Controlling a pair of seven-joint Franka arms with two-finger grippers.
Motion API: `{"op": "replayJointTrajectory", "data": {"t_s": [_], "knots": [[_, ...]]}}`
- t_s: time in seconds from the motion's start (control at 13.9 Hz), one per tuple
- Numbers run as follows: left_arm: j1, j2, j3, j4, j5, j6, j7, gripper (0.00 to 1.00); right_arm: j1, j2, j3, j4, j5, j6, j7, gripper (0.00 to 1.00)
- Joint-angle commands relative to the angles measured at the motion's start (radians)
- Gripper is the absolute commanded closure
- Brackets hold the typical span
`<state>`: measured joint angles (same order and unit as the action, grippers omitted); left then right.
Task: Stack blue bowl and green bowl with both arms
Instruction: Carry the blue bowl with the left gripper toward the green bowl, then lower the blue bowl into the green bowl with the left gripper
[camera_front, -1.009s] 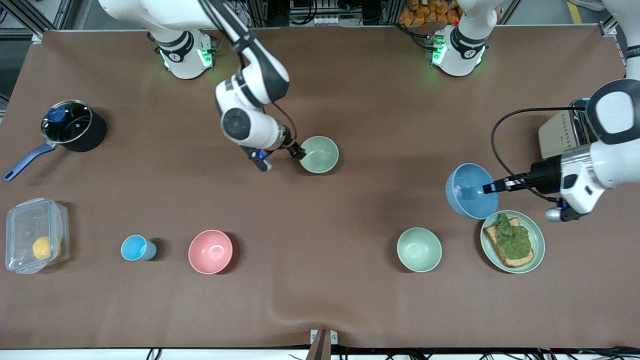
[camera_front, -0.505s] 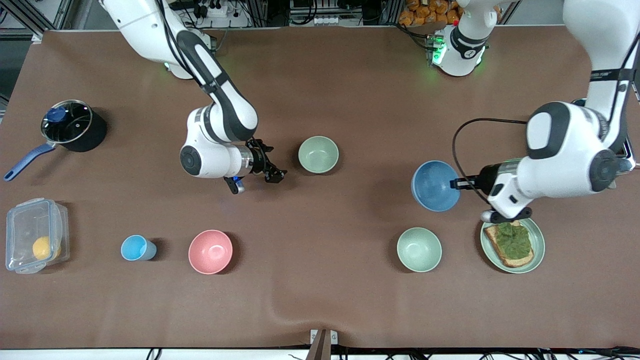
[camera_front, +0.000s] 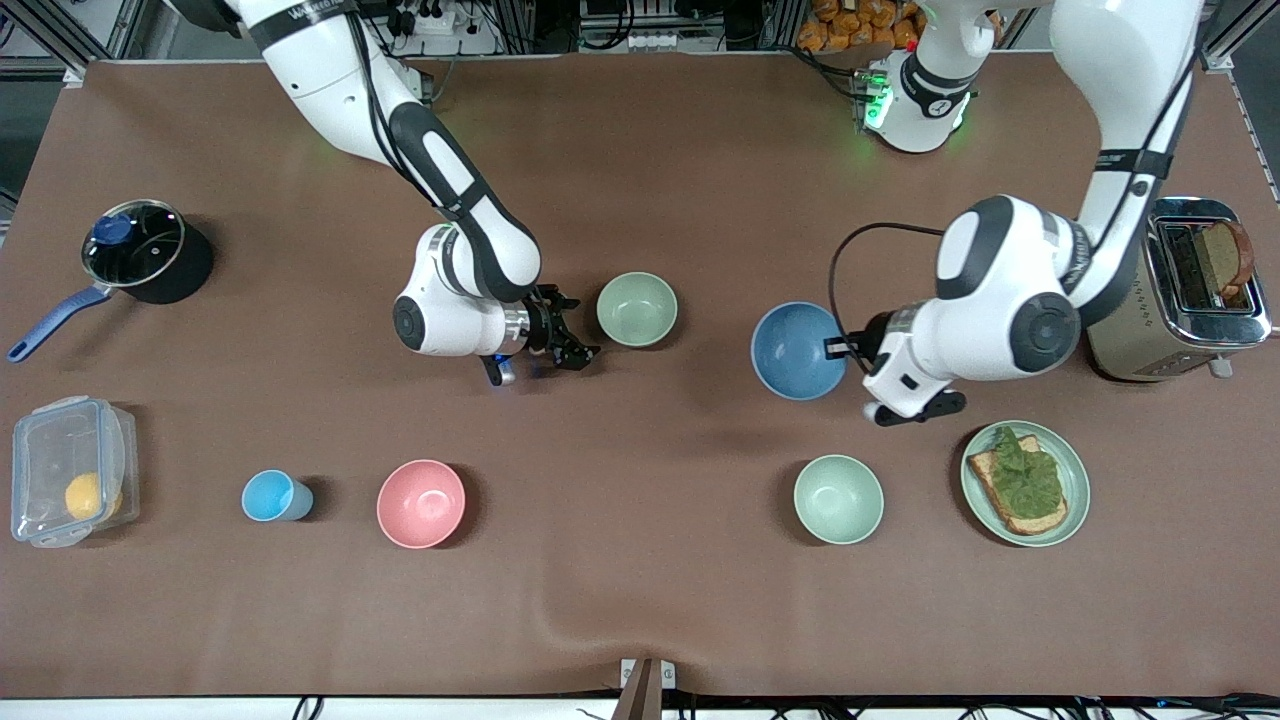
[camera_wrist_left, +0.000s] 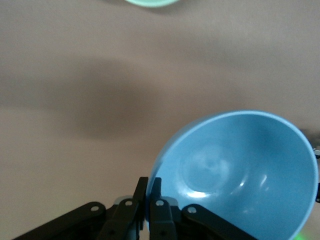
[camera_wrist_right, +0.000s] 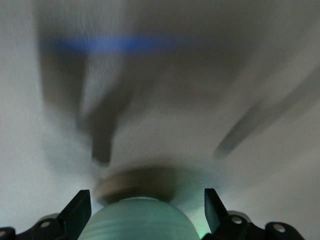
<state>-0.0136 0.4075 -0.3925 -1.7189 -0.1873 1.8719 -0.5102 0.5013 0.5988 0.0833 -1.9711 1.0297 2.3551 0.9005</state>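
Next, my left gripper lets go of the blue bowl inside the sage-green bowl (camera_front: 637, 308) next to my open right gripper. The blue bowl is now held tilted above the table.
The sage-green bowl (camera_front: 637, 309) stands upright on the table near the middle. My right gripper (camera_front: 582, 326) is open beside it, toward the right arm's end, not touching it. In the right wrist view the green bowl (camera_wrist_right: 139, 221) shows between my spread fingertips (camera_wrist_right: 76, 210). My left gripper (camera_front: 838, 348) is shut on the rim of the blue bowl (camera_front: 797, 350) and holds it tilted above the table, between the green bowl and the toaster. In the left wrist view the fingers (camera_wrist_left: 149, 189) pinch the blue bowl's (camera_wrist_left: 240, 170) edge.
A paler mint bowl (camera_front: 838, 498) and a green plate with toast (camera_front: 1075, 500) lie nearer the camera than the blue bowl. A toaster (camera_front: 1180, 300) stands at the left arm's end. A pink bowl (camera_front: 421, 503), light-blue cup (camera_front: 275, 496), plastic box (camera_front: 70, 470) and pot (camera_front: 140, 250) are toward the right arm's end.
My left gripper has carried the blue bowl from beside the toast plate toward the green bowl. My right gripper came down beside the green bowl, staying open.
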Motion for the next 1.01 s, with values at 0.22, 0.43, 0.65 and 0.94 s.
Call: {"op": "replayJointTrajectory", "data": {"t_s": [0.22, 0.43, 0.65, 0.94], "knots": [[-0.189, 0.020, 0.001, -0.073, 0.017, 0.124, -0.263, 1.00, 0.005, 0.010, 0.003, -0.002, 0.049, 0.029, -0.038, 0.00], [-0.256, 0.053, 0.001, -0.081, 0.011, 0.170, -0.345, 1.00, 0.010, 0.013, 0.003, -0.002, 0.070, 0.030, -0.038, 0.00], [-0.324, 0.071, 0.001, -0.076, 0.011, 0.177, -0.416, 1.00, 0.011, 0.013, 0.003, -0.002, 0.070, 0.032, -0.040, 0.00], [-0.377, 0.117, 0.003, -0.071, 0.019, 0.253, -0.473, 1.00, 0.013, 0.018, 0.003, 0.000, 0.070, 0.038, -0.040, 0.00]]}}
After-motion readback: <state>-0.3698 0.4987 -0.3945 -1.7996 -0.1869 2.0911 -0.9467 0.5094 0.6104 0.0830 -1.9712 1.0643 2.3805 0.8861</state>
